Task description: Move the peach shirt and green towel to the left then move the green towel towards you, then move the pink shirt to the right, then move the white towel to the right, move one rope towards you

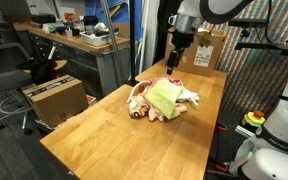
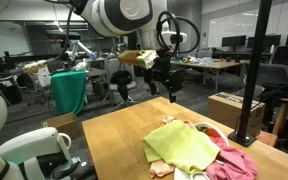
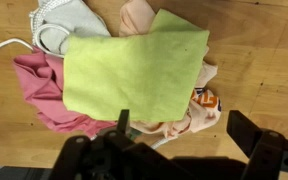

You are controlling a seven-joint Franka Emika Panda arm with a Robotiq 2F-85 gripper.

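Observation:
The green towel's end (image 1: 170, 102) (image 3: 174, 58) farthest from the pink shirt is next for my gripper to go to and close on, a little in from its edge.
A pile of cloth lies on the wooden table (image 1: 104, 135). The green towel (image 3: 134, 70) lies on top, also seen in both exterior views (image 1: 162, 98) (image 2: 184, 147). Under it is the peach shirt (image 3: 179, 115) with an orange patterned patch. The pink shirt (image 3: 44, 90) (image 2: 234, 165) lies at one side. The white towel (image 3: 69, 20) and a white rope (image 3: 4, 48) lie at the pile's far end in the wrist view. My gripper (image 3: 179, 135) (image 1: 174, 58) (image 2: 162, 85) hangs open and empty well above the pile.
A cardboard box (image 1: 54, 97) stands on the floor beside the table. A black post (image 2: 252, 75) rises at the table's edge near the pile. My own base (image 1: 274, 135) stands next to the table. Desks and chairs fill the background.

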